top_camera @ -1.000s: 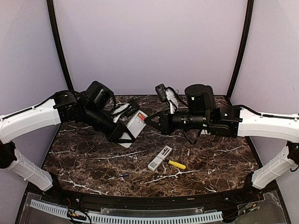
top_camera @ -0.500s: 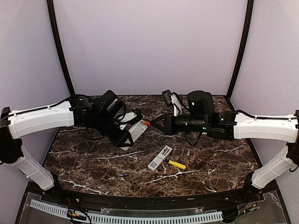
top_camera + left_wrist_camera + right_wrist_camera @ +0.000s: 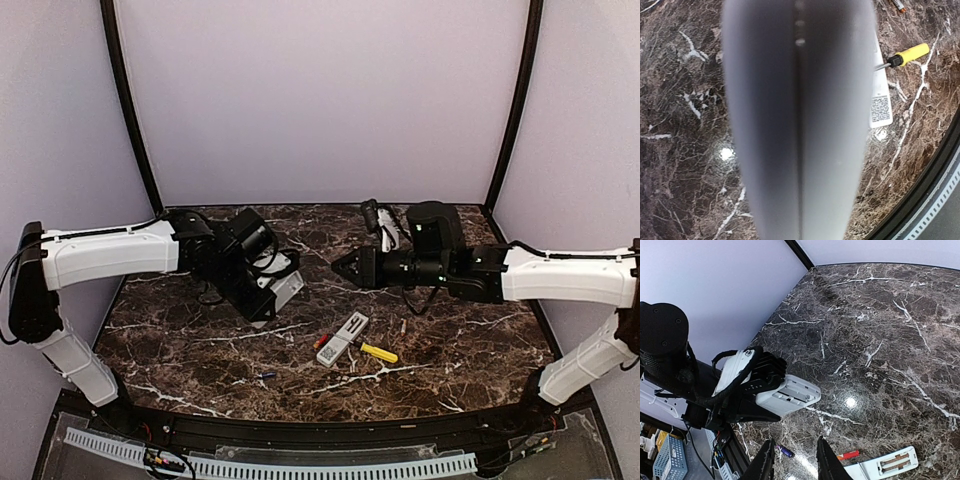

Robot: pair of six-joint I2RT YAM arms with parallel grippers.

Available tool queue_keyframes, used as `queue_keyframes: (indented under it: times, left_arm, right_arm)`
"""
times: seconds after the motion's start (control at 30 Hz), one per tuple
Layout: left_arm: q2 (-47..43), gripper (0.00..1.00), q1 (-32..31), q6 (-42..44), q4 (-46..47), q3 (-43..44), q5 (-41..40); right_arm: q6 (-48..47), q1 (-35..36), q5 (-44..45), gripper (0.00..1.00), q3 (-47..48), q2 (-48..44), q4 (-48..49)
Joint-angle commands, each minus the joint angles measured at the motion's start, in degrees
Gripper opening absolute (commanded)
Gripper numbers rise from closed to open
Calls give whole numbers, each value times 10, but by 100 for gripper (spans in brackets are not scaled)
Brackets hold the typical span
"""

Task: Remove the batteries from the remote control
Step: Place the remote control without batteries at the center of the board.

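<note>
Next, I release the white remote control from my left gripper on the marble (image 3: 290, 340) beside the red battery, just behind the purple battery.
My left gripper (image 3: 262, 298) is shut on the white remote control (image 3: 281, 291) and holds it above the table's left half. In the right wrist view the remote control (image 3: 788, 395) shows its open compartment, with no cells visible in it. In the left wrist view the remote control (image 3: 800, 125) is a blurred grey shape that hides the fingers. A red battery (image 3: 322, 341) lies on the marble beside the white object with a QR code (image 3: 343, 337). A purple battery (image 3: 266, 376) lies nearer the front edge. My right gripper (image 3: 337, 266) hovers open and empty, right of the remote.
A yellow-handled screwdriver (image 3: 379, 352) lies just right of the white object with a QR code. The dark marble table (image 3: 460, 340) ends in a black rim at the front. Purple walls and black posts enclose the back and sides.
My right gripper has opened and drawn back to the right. The red battery it held now lies by the white object with a QR code. The left arm has lowered the remote towards the table.
</note>
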Motion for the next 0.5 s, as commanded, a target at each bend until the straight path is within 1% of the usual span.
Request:
queue_keyframes:
  times: [0.0, 0.03, 0.13, 0.2, 0.3, 0.47]
  left_arm:
    - [-2, 2, 32, -19, 21, -29, 94]
    - [-1, 4, 41, -28, 34, -40, 112]
    - [10, 9, 79, -47, 68, -60, 213]
    - [18, 11, 90, -58, 86, -74, 260]
    - [34, 13, 100, -64, 99, -91, 301]
    - [68, 16, 114, -69, 115, -97, 335]
  right_arm:
    - [5, -7, 6, 30, -13, -16, 17]
    - [4, -7, 7, 31, -14, -15, 17]
    - [6, -10, 10, 33, -20, -17, 17]
    - [6, -12, 12, 35, -25, -20, 18]
    - [7, -16, 18, 38, -34, -28, 17]
    - [8, -28, 21, 40, -50, -43, 15]
